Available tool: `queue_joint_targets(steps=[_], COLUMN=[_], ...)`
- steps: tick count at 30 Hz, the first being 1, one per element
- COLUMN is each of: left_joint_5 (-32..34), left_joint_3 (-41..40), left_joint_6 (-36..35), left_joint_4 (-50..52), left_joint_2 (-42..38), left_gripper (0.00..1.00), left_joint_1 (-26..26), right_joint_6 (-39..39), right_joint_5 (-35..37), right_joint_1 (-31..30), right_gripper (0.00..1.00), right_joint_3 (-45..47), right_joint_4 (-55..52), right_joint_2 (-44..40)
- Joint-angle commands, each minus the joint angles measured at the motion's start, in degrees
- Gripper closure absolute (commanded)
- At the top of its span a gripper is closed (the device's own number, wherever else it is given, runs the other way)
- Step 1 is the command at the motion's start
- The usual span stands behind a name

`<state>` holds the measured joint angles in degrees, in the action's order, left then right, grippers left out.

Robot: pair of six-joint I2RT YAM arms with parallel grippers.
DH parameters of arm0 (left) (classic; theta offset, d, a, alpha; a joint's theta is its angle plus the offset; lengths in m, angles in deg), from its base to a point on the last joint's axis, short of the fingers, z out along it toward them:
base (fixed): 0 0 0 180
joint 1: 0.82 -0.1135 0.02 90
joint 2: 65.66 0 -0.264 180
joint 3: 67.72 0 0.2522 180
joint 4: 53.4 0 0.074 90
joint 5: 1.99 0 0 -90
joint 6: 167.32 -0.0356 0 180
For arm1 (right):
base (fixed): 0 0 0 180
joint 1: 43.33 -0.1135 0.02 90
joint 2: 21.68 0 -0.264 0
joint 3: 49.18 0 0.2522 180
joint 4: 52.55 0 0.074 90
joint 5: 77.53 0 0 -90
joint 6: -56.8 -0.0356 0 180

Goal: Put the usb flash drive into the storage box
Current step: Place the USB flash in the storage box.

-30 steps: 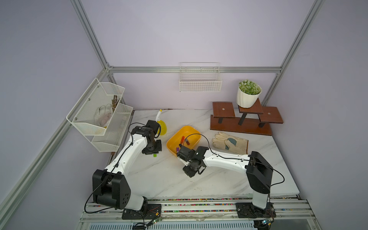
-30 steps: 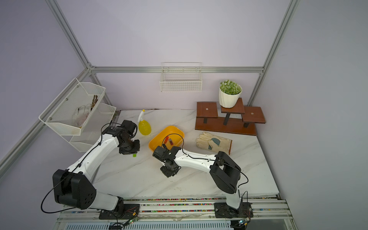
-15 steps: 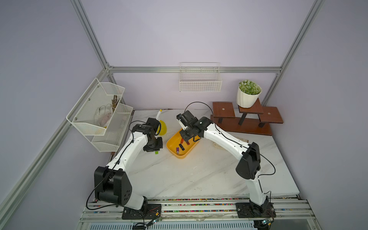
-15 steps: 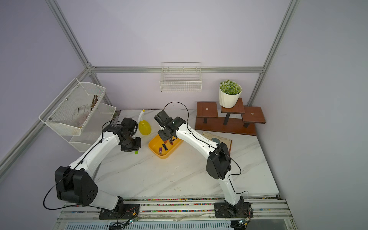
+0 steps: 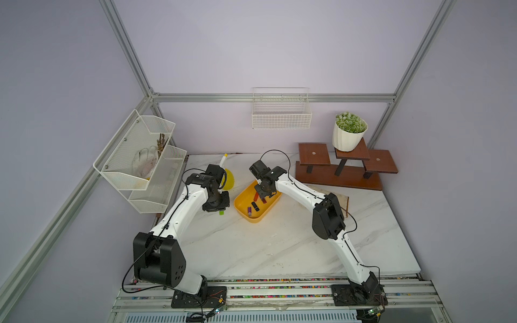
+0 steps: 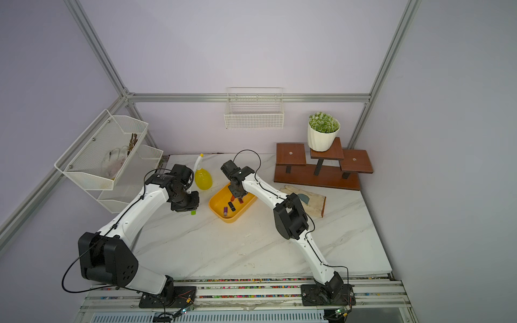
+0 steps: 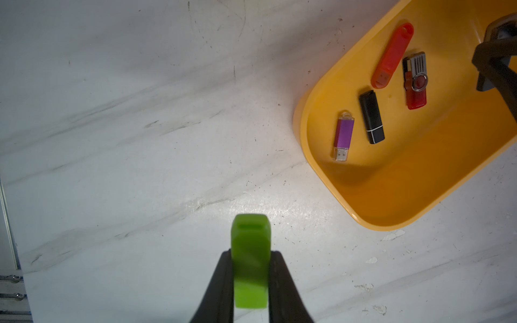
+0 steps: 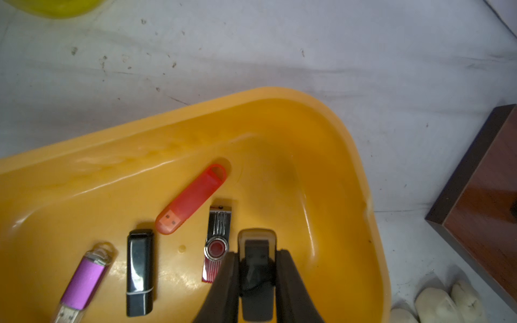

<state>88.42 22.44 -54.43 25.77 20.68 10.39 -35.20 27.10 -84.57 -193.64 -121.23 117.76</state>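
Note:
My right gripper is to let go of the black usb flash drive between the red swivel one and the storage box's side (image 5: 270, 196) (image 8: 289, 221). The black drive is now above the box's far half.
The storage box (image 5: 268, 210) (image 6: 233, 219) is a shallow yellow tub left of the table's centre. Several usb flash drives lie in it: purple (image 7: 344, 133), black (image 7: 371, 117), orange (image 7: 392, 54) and a red swivel one (image 7: 415, 81). My left gripper (image 5: 220, 210) (image 7: 251, 254) hangs over the bare marble left of the box, shut on a green usb flash drive (image 7: 250, 232) (image 6: 193, 212). My right gripper (image 5: 262, 197) (image 8: 256, 254) is above the box's far half, shut on a black usb flash drive with a clear cap (image 8: 256, 241), beside the red swivel one (image 8: 217, 243).
A yellow spray bottle (image 5: 228, 179) stands just behind the left wrist. A work glove (image 6: 311, 200) lies right of the box, partly under the right arm. A brown stepped stand (image 5: 340, 169) with a potted plant (image 5: 349, 135) is at the back right. A white mesh rack (image 5: 140, 156) hangs on the left wall.
The right arm has lifted from low on the table in front of the box and now reaches down over the box. The left gripper with the green drive has barely moved.

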Motion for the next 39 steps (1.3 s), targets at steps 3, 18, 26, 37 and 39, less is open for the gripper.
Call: queue_joint_targets(steps=[3,18,26,37,39], left_joint_5=[-1.18,-1.99,-1.99,-2.07,-2.13], left_joint_3=[1.16,-0.11,-0.91,-1.39,-1.34], left_joint_6=[-1.01,-0.46,-0.35,-0.10,-0.07], left_joint_4=[-1.58,-2.31,-2.49,-2.48,-2.49], left_joint_2=[0.22,0.49,-0.12,-0.28,-0.30], left_gripper=[1.00,1.00,1.00,1.00,1.00], left_joint_1=[-0.45,-0.47,-0.43,-0.48,-0.48], right_joint_6=[1.33,1.48,1.83,2.09,2.01], right_joint_5=[1.05,4.80,5.92,6.80,7.02], right_joint_1=[1.07,1.49,1.42,1.50,1.42], right_gripper=[1.00,1.00,1.00,0.94,0.88], right_joint_3=[-1.14,-1.18,-1.18,-1.13,-1.13], right_joint_4=[1.38,1.84,2.00,1.88,1.91], right_joint_2=[2.14,4.79,5.97,6.79,6.95])
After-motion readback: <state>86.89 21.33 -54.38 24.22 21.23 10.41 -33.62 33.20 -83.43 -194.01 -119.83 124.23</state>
